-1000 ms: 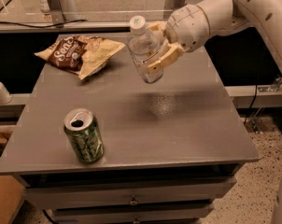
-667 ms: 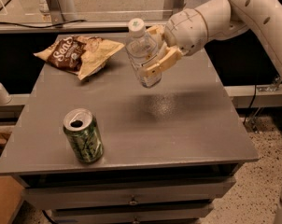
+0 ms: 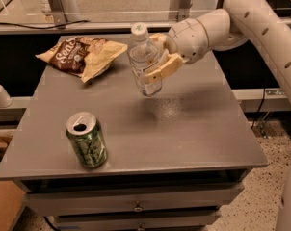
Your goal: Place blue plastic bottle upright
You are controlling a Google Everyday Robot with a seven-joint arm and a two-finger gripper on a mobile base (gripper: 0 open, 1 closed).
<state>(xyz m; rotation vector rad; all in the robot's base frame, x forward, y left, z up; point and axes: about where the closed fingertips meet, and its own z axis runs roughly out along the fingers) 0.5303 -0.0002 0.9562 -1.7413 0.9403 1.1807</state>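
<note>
Next, I release the plastic bottle upright on the middle of the grey table (image 3: 146,110), beyond the green soda can.
The plastic bottle (image 3: 144,61) is a small clear bottle with a white cap and a pale label. It hangs in the air above the middle of the grey table (image 3: 193,129), nearly upright, cap tilted slightly to the left. My gripper (image 3: 157,57) reaches in from the right and is shut on the bottle's body, with one tan finger (image 3: 165,67) in front and one behind it. The bottle's base is a little above the tabletop and its shadow falls below it.
A green soda can (image 3: 86,139) stands open near the table's front left. A crumpled chip bag lies at the back left. Drawers run below the table's front edge. My white arm (image 3: 261,28) crosses the right side.
My gripper has carried the bottle slightly left and down, and the bottle now stands closer to upright. The can and chip bag have not moved.
</note>
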